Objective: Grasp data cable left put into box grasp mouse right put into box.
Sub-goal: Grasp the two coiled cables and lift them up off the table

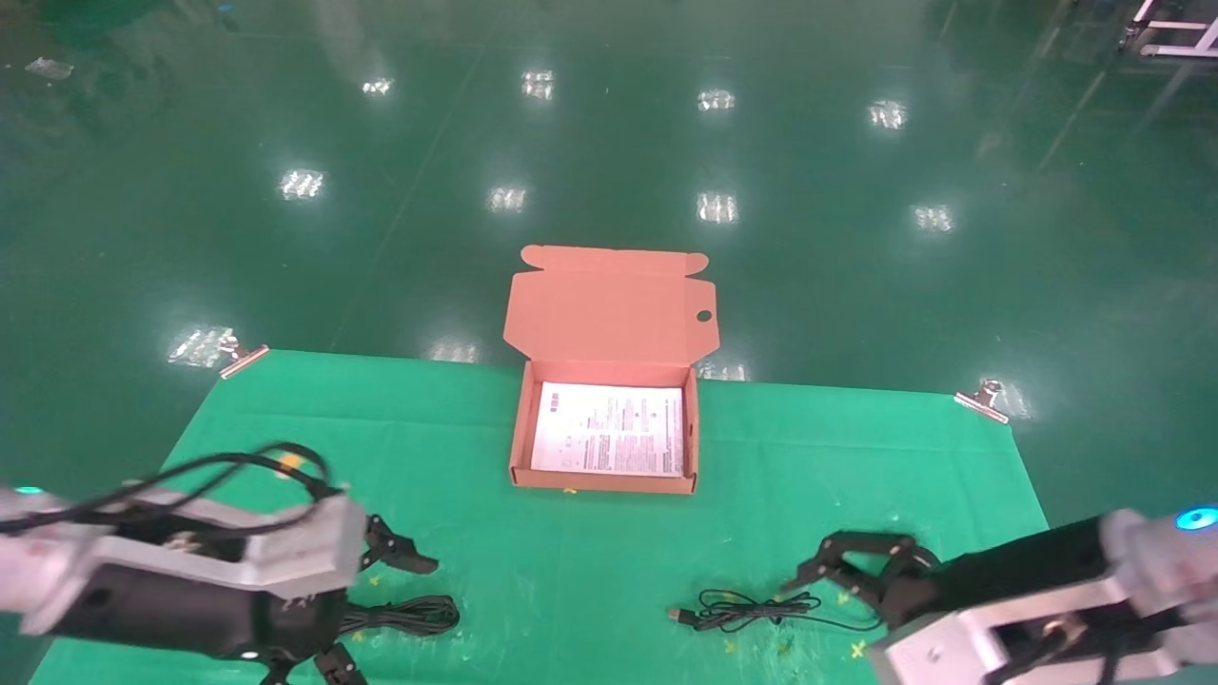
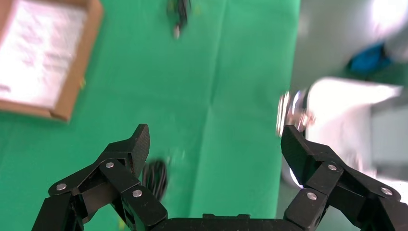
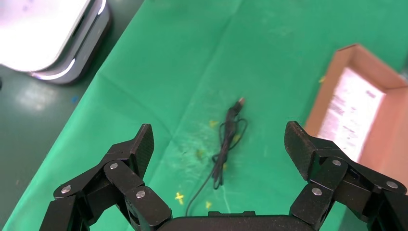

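My left gripper should grab the tied middle [image 1: 378, 616] of the data cable, where the black bundle is narrow.
The data cable [image 1: 411, 614] lies as a black bundle on the green cloth at the front left. My left gripper [image 1: 385, 614] is open just beside it; in the left wrist view the bundle [image 2: 155, 178] sits by one finger of that gripper [image 2: 215, 134]. My right gripper [image 1: 837, 573] is open at the front right, over the end of the mouse's cord [image 1: 752, 609]. The cord [image 3: 225, 144] and its USB plug [image 3: 239, 102] lie between the open jaws of that gripper [image 3: 219, 131]. The mouse's body is hidden. The box [image 1: 520, 428] stands open at the middle, a white sheet [image 1: 609, 430] inside.
The box lid [image 1: 609, 304] stands up at the back. Metal clips [image 1: 243, 357] [image 1: 985, 400] hold the cloth's far corners. The robot's white base [image 3: 48, 33] is next to the table's near edge. Green floor lies beyond.
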### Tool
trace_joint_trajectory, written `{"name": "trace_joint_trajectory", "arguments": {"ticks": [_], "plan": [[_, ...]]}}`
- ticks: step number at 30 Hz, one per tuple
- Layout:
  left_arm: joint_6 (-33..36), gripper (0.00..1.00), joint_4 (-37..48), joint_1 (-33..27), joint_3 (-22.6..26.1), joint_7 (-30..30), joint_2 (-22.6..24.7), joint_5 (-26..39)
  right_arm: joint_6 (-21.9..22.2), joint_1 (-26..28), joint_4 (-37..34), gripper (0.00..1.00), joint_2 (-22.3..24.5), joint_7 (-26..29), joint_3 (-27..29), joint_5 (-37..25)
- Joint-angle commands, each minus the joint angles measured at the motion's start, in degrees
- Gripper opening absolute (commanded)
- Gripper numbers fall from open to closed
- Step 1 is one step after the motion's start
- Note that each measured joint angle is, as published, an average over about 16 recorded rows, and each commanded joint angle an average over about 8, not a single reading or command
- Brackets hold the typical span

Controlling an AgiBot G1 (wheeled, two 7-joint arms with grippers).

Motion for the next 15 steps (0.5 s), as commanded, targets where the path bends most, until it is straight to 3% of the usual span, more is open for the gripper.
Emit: {"name": "trace_joint_trajectory", "arguments": {"ticks": [1,7,15], "plan": [[0.0,1.00,-0.1,-1.6,2.2,-0.4,1.4,4.4,0.3,0.4,-0.1,1.00,-0.9,-1.6,-2.0,-1.9],[-3.7,1.00,-0.2,-1.4,6.9,-1.4,5.5,15.4,2.9,-0.6,-0.2,1.00,-2.6,-3.1,-4.8,-7.0],[-10.2,1.00,5.7,0.4,9.2,-0.9,9.5,22.6,9.3,-3.8,-0.4,1.00,-4.8,-0.9,-7.2,-15.5]]}}
